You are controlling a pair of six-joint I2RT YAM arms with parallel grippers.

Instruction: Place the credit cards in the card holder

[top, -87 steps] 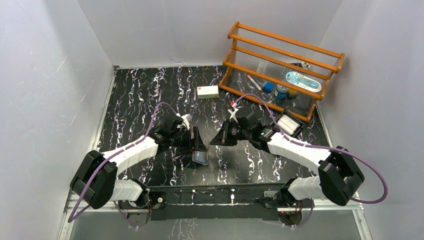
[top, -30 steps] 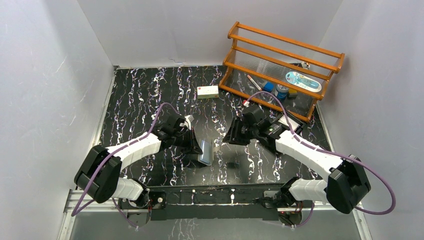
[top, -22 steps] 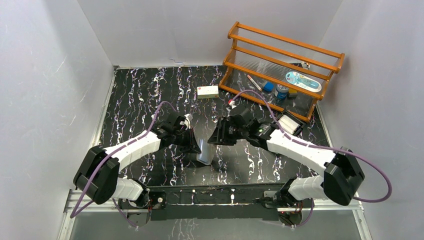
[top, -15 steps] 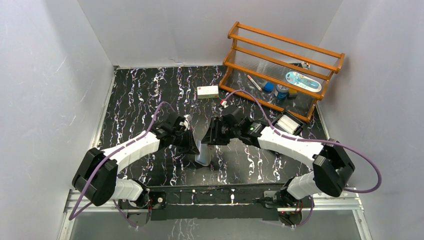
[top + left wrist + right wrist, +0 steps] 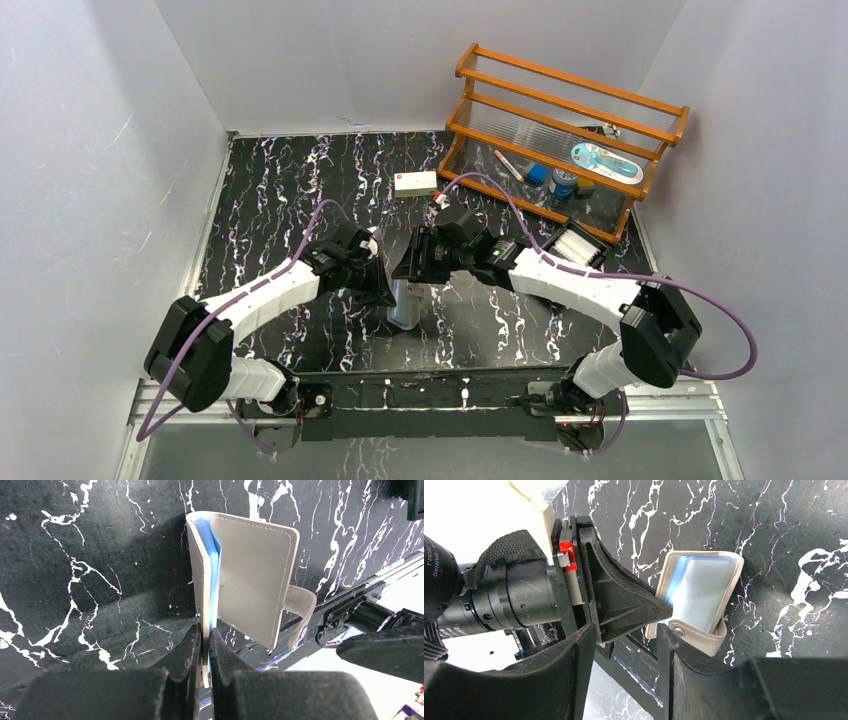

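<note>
My left gripper is pinching the card holder's light blue inside along with the flap. My right gripper needs to hold the card holder steady while my left gripper takes the flap alone (image 5: 200, 587).
The grey-taupe card holder (image 5: 405, 305) stands half open on edge over the black marbled table, its light blue inside (image 5: 699, 592) facing the right wrist camera. My left gripper (image 5: 205, 635) is shut on one flap of it, and the snap tab (image 5: 300, 610) hangs loose. My right gripper (image 5: 626, 630) is open just beside the holder, with nothing between its fingers. One right finger (image 5: 669, 645) is close to the snap end. Pale credit cards (image 5: 578, 243) lie in a black tray at the right.
A wooden rack (image 5: 565, 140) with small items stands at the back right. The black tray (image 5: 603, 258) sits in front of it. A white box with a red mark (image 5: 415, 183) lies at the back middle. Both arms meet near the table's centre.
My right arm has swung left up to the card holder and its jaws have widened. The left gripper has closed on the holder.
</note>
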